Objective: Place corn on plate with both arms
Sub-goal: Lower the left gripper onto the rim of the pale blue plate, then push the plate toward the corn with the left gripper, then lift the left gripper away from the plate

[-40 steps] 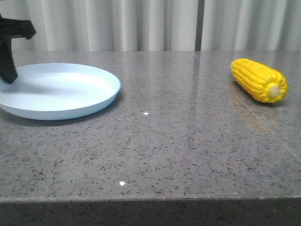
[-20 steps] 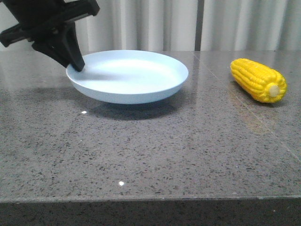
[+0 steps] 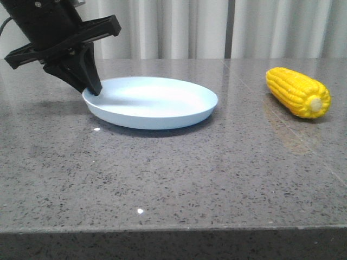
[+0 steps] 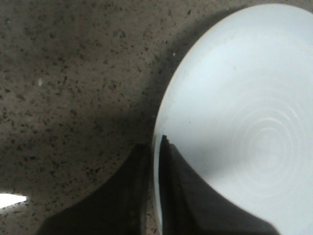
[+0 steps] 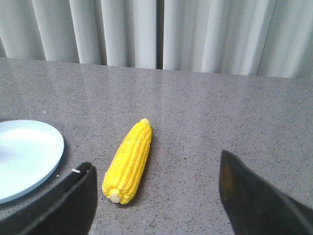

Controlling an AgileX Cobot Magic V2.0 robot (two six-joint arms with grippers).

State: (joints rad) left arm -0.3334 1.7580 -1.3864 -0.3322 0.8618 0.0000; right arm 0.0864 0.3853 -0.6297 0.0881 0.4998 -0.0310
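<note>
The yellow corn is next for my right gripper, which should go to it and close across the corn's middle [image 3: 296,91] [image 5: 128,159], between its stub end and its far end.
The pale-blue plate [image 3: 157,103] lies low on the grey table, left of centre. My left gripper [image 3: 93,89] is shut on its left rim, one finger inside and one outside, as the left wrist view [image 4: 156,142] shows over the plate [image 4: 244,122]. The yellow corn [image 3: 298,92] lies on the table at the right, its stub end towards the front. In the right wrist view my right gripper [image 5: 155,164] is open and empty, hovering short of the corn [image 5: 129,159], with the plate's edge [image 5: 29,156] off to one side. The right gripper is out of the front view.
The speckled grey stone table [image 3: 179,173] ends in a front edge near the bottom of the front view. White curtains [image 3: 179,27] hang behind the table. A seam in the tabletop [image 3: 282,116] runs to the left of the corn.
My left gripper has carried the plate from the far left towards the table's middle. It was raised half a second ago and is lower now. The corn has not moved.
</note>
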